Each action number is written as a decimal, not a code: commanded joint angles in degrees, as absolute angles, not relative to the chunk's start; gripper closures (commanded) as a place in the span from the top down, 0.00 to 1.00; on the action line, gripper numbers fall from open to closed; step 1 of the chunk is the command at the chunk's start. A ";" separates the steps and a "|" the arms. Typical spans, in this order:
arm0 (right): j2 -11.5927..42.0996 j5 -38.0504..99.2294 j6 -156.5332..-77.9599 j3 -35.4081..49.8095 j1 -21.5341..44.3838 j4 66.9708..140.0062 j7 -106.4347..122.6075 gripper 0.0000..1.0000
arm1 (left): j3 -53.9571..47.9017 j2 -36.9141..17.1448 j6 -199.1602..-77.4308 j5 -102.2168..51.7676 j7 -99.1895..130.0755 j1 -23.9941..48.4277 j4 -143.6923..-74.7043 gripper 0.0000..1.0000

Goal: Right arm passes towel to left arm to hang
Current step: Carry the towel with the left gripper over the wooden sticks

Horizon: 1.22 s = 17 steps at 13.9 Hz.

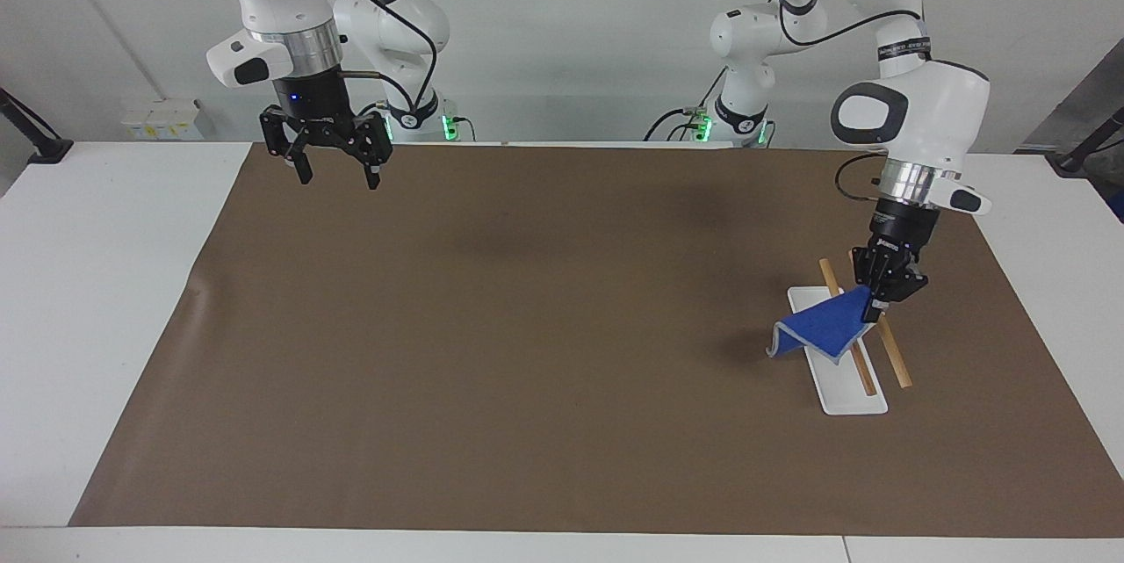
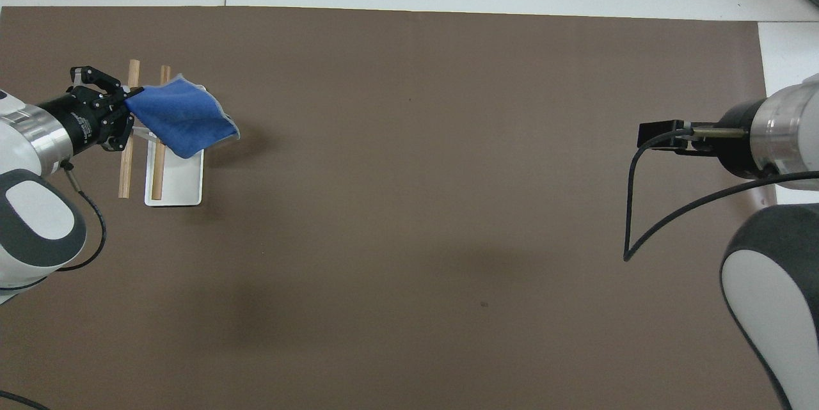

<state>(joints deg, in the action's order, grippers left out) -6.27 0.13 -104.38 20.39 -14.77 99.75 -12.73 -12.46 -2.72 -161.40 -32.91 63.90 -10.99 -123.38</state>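
The blue towel, now held just above the rack, will be released by my left gripper so that it is left draped across the two wooden bars of the rack [image 2: 158, 122].
My left gripper [image 1: 879, 308] is shut on a corner of the blue towel [image 1: 820, 328] and holds it just above the rack at the left arm's end of the table. The towel slopes down from the gripper across the two wooden bars [image 1: 859, 367] and the white base [image 1: 850, 394], with its free edge low toward the table's middle. In the overhead view the left gripper [image 2: 127, 106] holds the towel [image 2: 182, 116] over the bars [image 2: 125, 167] and the base [image 2: 180, 185]. My right gripper [image 1: 334, 169], with its blue light, is open, empty and raised over the mat's corner near its base.
A brown mat [image 1: 527, 326] covers most of the white table [image 1: 97, 282]. In the overhead view only the right arm's wrist and cable [image 2: 704, 141] show, at the right arm's end of the mat.
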 commanded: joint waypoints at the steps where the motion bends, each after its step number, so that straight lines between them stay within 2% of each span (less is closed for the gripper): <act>1: -5.27 -1.23 -101.78 15.66 -10.30 98.09 -12.30 1.00 | -12.83 -3.78 -162.69 -33.66 62.06 -14.76 -123.13 0.00; 3: -5.45 -1.14 -100.03 13.81 -8.53 98.09 -12.30 1.00 | -12.57 -3.78 -162.69 -33.66 61.96 -15.37 -123.22 0.00; 5: -5.36 -1.14 -99.06 13.27 -8.35 98.00 -12.30 1.00 | -12.48 -3.69 -162.60 -33.49 61.18 -19.92 -123.57 0.00; 10: -2.38 -2.63 -94.84 9.15 -3.88 92.65 -12.30 1.00 | -12.48 -2.38 -162.51 -33.49 60.73 -24.78 -127.34 0.00; 13: -1.58 -3.61 -94.13 9.32 -3.78 91.05 -12.30 1.00 | -12.57 -0.71 -162.69 -33.57 61.43 -23.65 -131.30 0.00; 17: -2.98 -3.34 -92.91 8.88 -4.13 93.07 -11.61 1.00 | -12.57 -0.53 -164.09 -33.57 65.91 -20.14 -131.75 0.00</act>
<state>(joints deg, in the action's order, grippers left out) -2.65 -2.22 -94.40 9.58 -4.37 93.09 -12.73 -13.07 -2.59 -162.40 -32.91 63.68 -22.24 -129.64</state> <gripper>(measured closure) 0.000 0.974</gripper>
